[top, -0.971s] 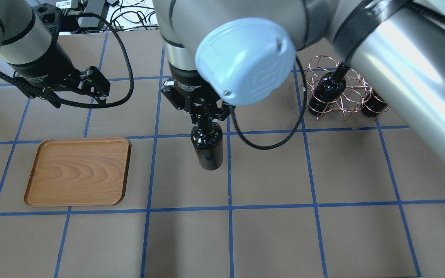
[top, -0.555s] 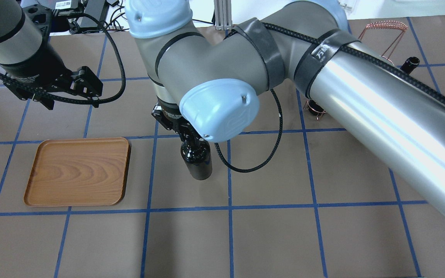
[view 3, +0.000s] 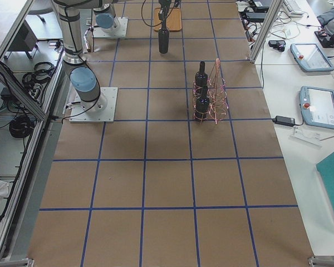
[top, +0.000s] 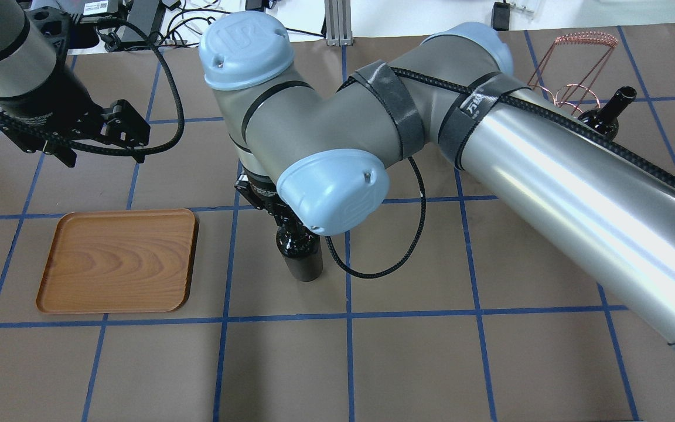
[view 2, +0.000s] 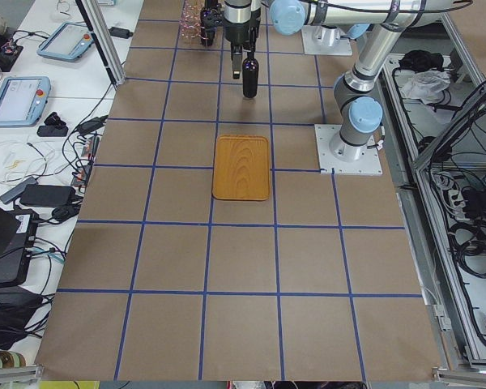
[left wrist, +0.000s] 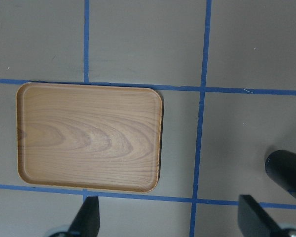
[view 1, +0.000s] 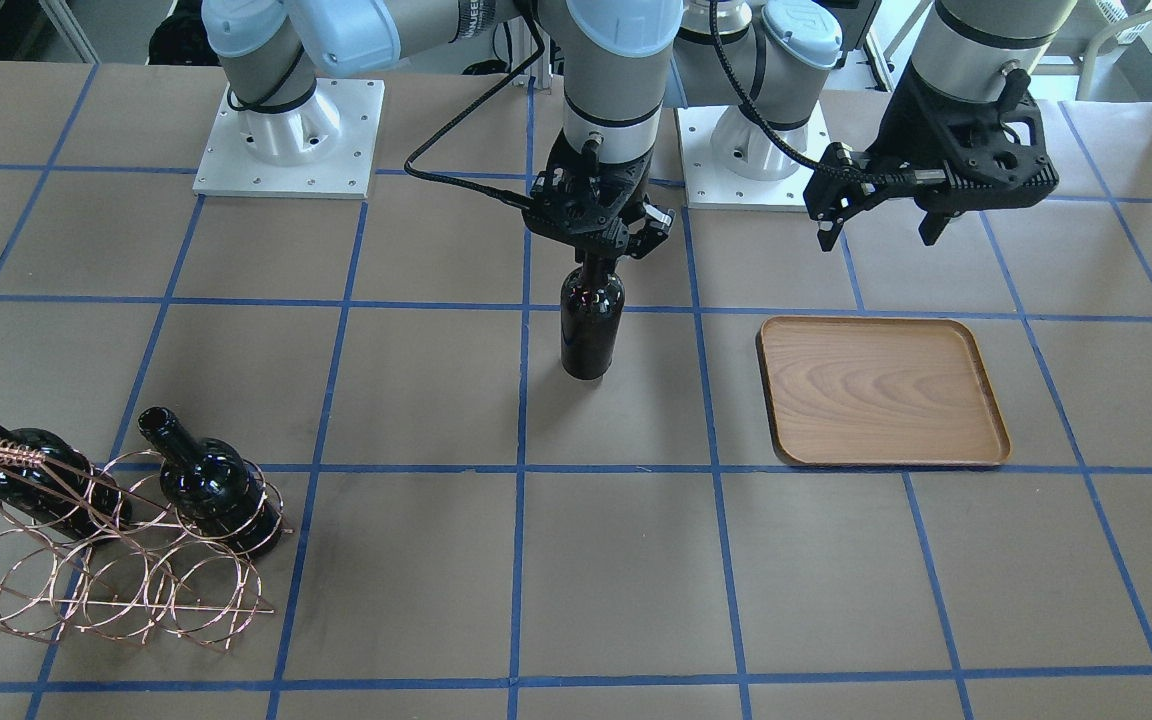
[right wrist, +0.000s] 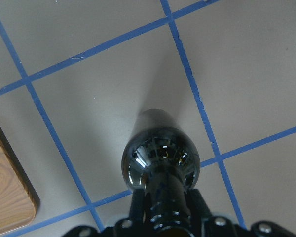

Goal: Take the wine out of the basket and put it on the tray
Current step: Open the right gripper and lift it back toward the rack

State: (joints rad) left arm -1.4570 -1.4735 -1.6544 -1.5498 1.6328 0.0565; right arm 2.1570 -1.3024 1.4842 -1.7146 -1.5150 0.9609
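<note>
My left gripper is to take the upright wine bottle over from my right gripper, so it will close on the neck (view 1: 597, 269) of the bottle.
My right gripper (view 1: 594, 262) is shut on the neck of an upright wine bottle (view 1: 592, 325) over the table's middle. The bottle's base is at or just above the surface. In the overhead view the right arm hides most of that gripper above the bottle (top: 301, 258); the right wrist view looks down on the bottle's shoulder (right wrist: 160, 163). The wooden tray (view 1: 881, 390) lies empty beside it, one grid square away, and also shows in the overhead view (top: 118, 261). My left gripper (view 1: 876, 225) hangs open and empty high above the tray's edge nearest the bottle. Its wrist view shows the tray (left wrist: 89, 136).
The copper wire basket (view 1: 116, 580) stands at the table's far right side and holds two more dark bottles (view 1: 206, 480) (view 1: 26, 480). In the overhead view the right arm hides most of the basket; its coiled handle (top: 583, 41) and one bottle neck (top: 607, 114) show.
My right arm has carried the bottle down, toward the tray's side and toward the robot's base, the bottle looking smaller now. My left gripper has drifted slightly away from the middle.
</note>
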